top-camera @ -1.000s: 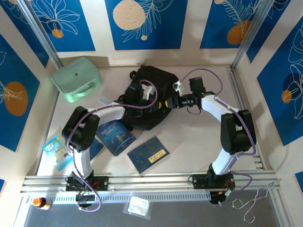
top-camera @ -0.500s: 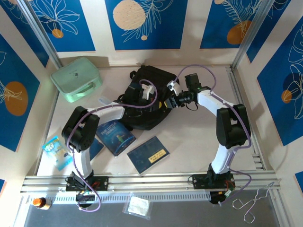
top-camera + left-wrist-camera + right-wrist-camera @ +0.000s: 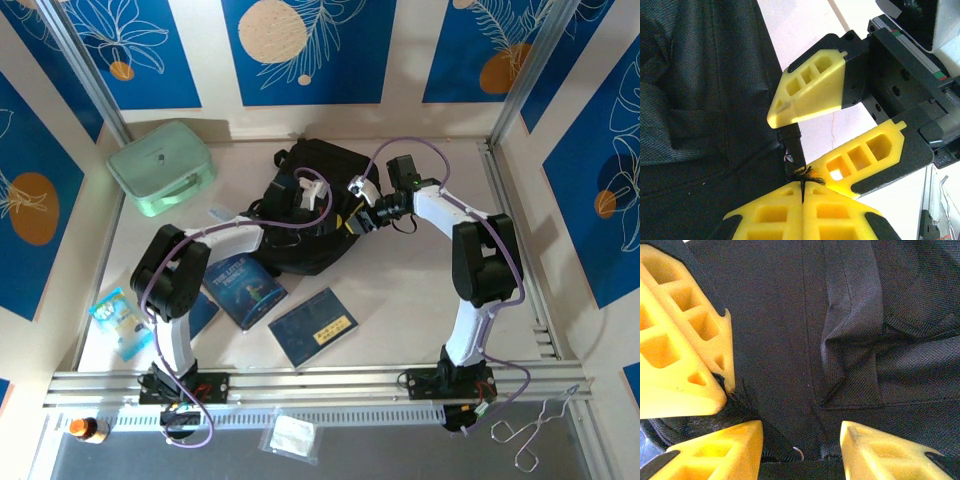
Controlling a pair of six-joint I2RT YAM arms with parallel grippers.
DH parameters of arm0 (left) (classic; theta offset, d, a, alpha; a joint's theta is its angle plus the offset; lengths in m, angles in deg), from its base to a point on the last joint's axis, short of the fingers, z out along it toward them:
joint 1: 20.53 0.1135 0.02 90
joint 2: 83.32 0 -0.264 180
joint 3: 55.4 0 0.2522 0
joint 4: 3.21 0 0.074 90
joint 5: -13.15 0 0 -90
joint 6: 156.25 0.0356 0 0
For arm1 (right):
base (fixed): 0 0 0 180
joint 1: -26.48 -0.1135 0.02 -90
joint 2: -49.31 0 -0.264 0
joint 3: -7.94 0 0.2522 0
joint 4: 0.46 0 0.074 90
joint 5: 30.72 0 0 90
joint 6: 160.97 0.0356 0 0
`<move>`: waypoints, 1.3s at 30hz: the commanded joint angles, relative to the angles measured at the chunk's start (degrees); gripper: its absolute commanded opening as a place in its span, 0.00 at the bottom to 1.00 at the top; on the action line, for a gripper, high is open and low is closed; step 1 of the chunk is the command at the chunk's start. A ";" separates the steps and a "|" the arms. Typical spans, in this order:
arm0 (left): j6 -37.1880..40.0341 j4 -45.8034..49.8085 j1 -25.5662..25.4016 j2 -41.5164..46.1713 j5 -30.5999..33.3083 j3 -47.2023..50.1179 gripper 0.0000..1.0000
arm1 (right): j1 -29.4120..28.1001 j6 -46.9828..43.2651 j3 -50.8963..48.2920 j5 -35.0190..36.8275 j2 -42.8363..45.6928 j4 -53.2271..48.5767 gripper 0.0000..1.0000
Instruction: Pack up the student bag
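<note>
The left gripper's fingers crowd the right gripper at the frayed strap end, so the robot's right gripper needs to back away, turn and grip the bag's side edge (image 3: 773, 64).
The student bag (image 3: 312, 190), a black fabric backpack, lies at the back middle of the table. My left gripper (image 3: 803, 186) is shut on a frayed black strap end (image 3: 807, 174) at the bag's right edge. In the top view it sits at the bag's right side (image 3: 343, 224). My right gripper (image 3: 801, 440) is open, with its yellow fingers (image 3: 810, 95) on either side of the same strap just past the left fingertips. Between the right fingers lie black bag fabric (image 3: 840, 340) and a small metal ring (image 3: 797, 452). From above, the right gripper (image 3: 358, 218) is seen meeting the left one.
A mint-green hard case (image 3: 160, 167) stands at the back left. Three dark blue books (image 3: 243, 288) (image 3: 313, 326) and a light blue packet (image 3: 120, 320) lie in front of the bag. A metal rail (image 3: 520, 230) runs along the right.
My right gripper has moved left to the bag's edge, up against the left gripper, and its jaws have widened a little. The left gripper and the bag have stayed put.
</note>
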 commanded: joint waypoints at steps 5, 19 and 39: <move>-0.63 -2.48 0.95 0.77 -0.84 -0.05 0.00 | 0.12 -2.76 0.66 -3.30 -1.32 -2.40 0.46; -1.06 -2.34 1.02 0.61 -0.77 -0.44 0.00 | -1.18 -4.66 -0.18 -0.44 -1.39 -1.57 0.47; -2.01 -4.26 0.94 1.09 0.11 1.80 0.00 | -1.82 14.24 -7.80 19.86 2.64 17.92 0.24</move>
